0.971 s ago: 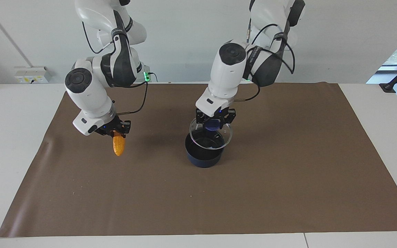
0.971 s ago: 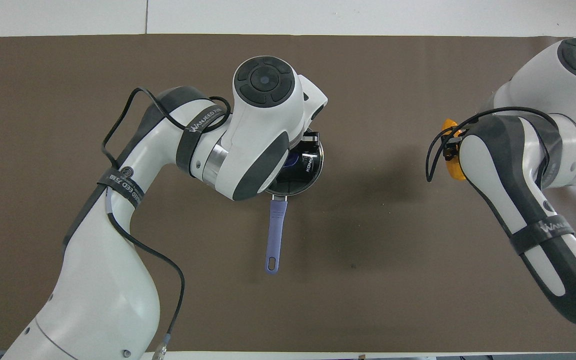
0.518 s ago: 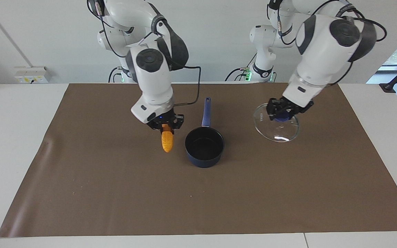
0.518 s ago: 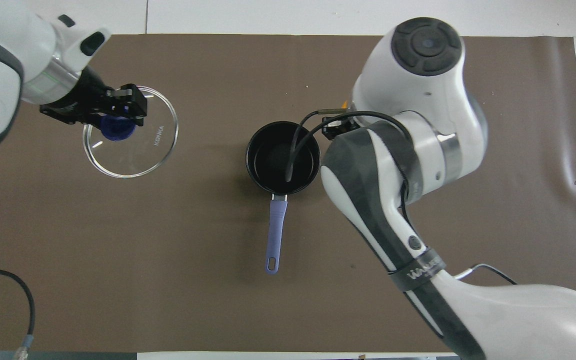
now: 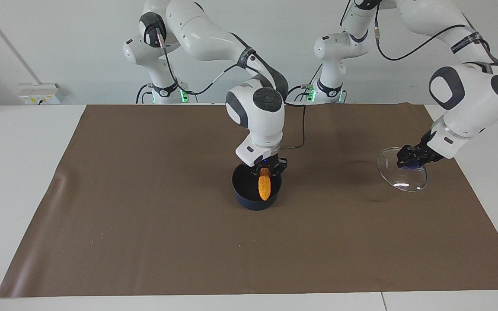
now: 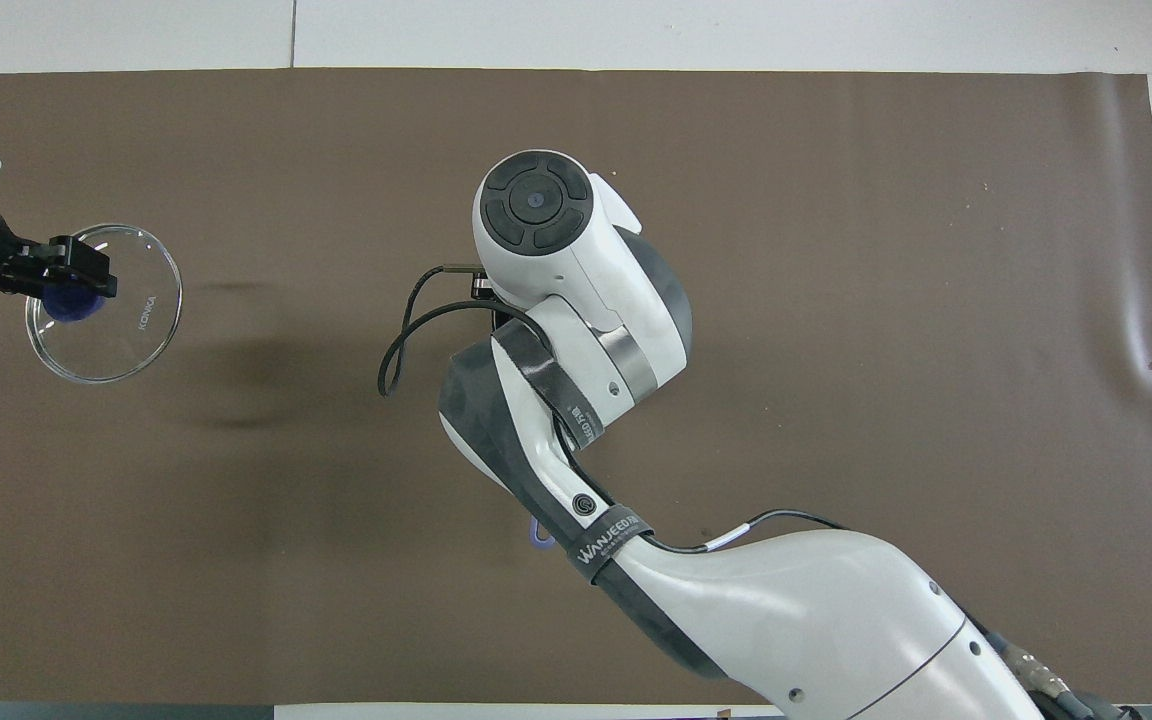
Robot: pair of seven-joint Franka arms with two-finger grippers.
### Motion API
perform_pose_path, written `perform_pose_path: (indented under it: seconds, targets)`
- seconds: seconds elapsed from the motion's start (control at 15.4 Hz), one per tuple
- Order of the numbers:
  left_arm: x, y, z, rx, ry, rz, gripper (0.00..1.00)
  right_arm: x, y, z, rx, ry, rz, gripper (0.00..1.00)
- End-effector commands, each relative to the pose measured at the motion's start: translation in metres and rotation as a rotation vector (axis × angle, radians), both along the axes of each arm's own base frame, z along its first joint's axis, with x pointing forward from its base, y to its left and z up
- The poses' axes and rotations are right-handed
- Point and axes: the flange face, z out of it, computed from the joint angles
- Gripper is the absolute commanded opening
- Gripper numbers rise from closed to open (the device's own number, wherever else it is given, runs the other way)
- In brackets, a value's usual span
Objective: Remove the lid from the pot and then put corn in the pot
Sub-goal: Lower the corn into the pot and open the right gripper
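My left gripper is going to set the glass lid down on the brown mat. I will let go of it there, just a little closer to the pot (image 6: 166, 350).
The dark blue pot (image 5: 245, 199) stands uncovered at the middle of the brown mat. My right gripper (image 5: 267, 169) is just over the pot and shut on the top of the yellow-orange corn (image 5: 265, 188), which hangs upright with its lower end inside the pot. In the overhead view the right arm covers the pot and corn; only the handle's tip (image 6: 535, 537) shows. My left gripper (image 5: 410, 160) is shut on the blue knob of the glass lid (image 5: 405, 180) and holds it tilted, low over the mat near the left arm's end. The lid (image 6: 126, 320) and left gripper (image 6: 68, 290) also show in the overhead view.
The brown mat (image 5: 145, 224) covers most of the white table (image 5: 15, 172). A wall socket box (image 5: 37, 93) sits at the table's edge at the right arm's end, near the robots.
My right gripper has carried the corn from beside the pot to over it, the tip now inside. My left gripper has carried the lid farther toward the left arm's end and lower.
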Motion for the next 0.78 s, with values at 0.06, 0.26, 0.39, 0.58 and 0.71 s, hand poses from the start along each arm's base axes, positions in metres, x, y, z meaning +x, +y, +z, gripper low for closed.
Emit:
perform_pose_path:
  seconds: [0.06, 0.26, 0.39, 0.58, 0.71]
  targets:
    - [-0.026, -0.003, -0.039, 0.038, -0.045, -0.033, 0.0, -0.007, -0.015, -0.008, 0.014, 0.02, -0.025, 0.07]
    - [-0.024, -0.004, -0.057, 0.035, -0.028, -0.033, 0.0, -0.01, -0.018, -0.01, 0.003, 0.033, -0.033, 1.0]
    - [-0.024, -0.003, -0.063, 0.034, -0.02, -0.03, 0.0, -0.001, -0.031, -0.004, -0.01, 0.026, -0.048, 1.0]
    - [-0.027, -0.003, -0.079, 0.033, -0.014, -0.029, 0.0, 0.02, -0.079, 0.022, -0.027, 0.017, -0.09, 1.0]
    - [-0.025, -0.003, -0.085, 0.035, -0.033, -0.041, 0.0, 0.029, -0.127, 0.054, -0.04, 0.039, -0.061, 1.0]
